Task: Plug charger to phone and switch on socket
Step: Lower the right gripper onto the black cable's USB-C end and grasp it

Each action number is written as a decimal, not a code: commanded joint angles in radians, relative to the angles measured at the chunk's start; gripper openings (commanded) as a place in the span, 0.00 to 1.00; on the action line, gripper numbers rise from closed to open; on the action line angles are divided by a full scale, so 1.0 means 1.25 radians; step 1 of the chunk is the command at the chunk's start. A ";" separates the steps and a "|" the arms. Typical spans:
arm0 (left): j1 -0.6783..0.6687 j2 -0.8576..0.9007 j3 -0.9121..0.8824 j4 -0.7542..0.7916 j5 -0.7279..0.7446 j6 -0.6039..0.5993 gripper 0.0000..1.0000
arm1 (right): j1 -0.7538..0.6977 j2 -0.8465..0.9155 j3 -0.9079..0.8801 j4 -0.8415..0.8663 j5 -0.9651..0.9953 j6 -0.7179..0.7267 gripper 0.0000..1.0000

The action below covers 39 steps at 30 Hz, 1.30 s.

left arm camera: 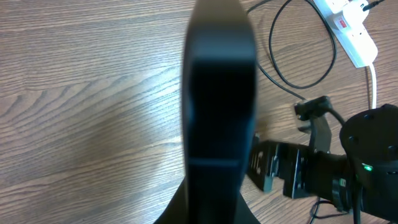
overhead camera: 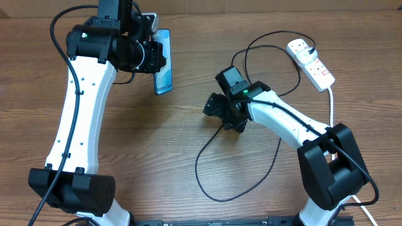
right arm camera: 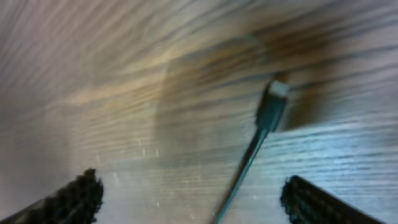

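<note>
The charger's plug lies slanted to my open right fingers; next I align, then grip its black body [right arm camera: 270,114] behind its tip.
The phone [overhead camera: 164,61] with its light-blue screen is held off the table at the back left, in my left gripper [overhead camera: 149,56], which is shut on it. In the left wrist view the phone [left arm camera: 217,93] shows as a dark blurred slab seen edge-on. The charger's thin black cable [overhead camera: 196,164] loops over the table. Its small plug tip [right arm camera: 273,102] lies on the wood just ahead of my right gripper [right arm camera: 202,199], which is open, with the cable running between the fingers. In the overhead view, my right gripper [overhead camera: 217,108] hovers low at the table's middle. The socket [overhead camera: 312,63] lies at the back right.
The socket's thick white cord [overhead camera: 331,103] runs down the right side. The right arm's dark wrist [left arm camera: 348,174] and the socket [left arm camera: 351,28] show in the left wrist view. Cable loops lie between the right arm and the socket.
</note>
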 commanded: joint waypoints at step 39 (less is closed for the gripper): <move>-0.001 0.000 0.007 0.009 0.010 -0.030 0.04 | 0.000 0.224 0.295 -0.370 0.140 0.068 0.49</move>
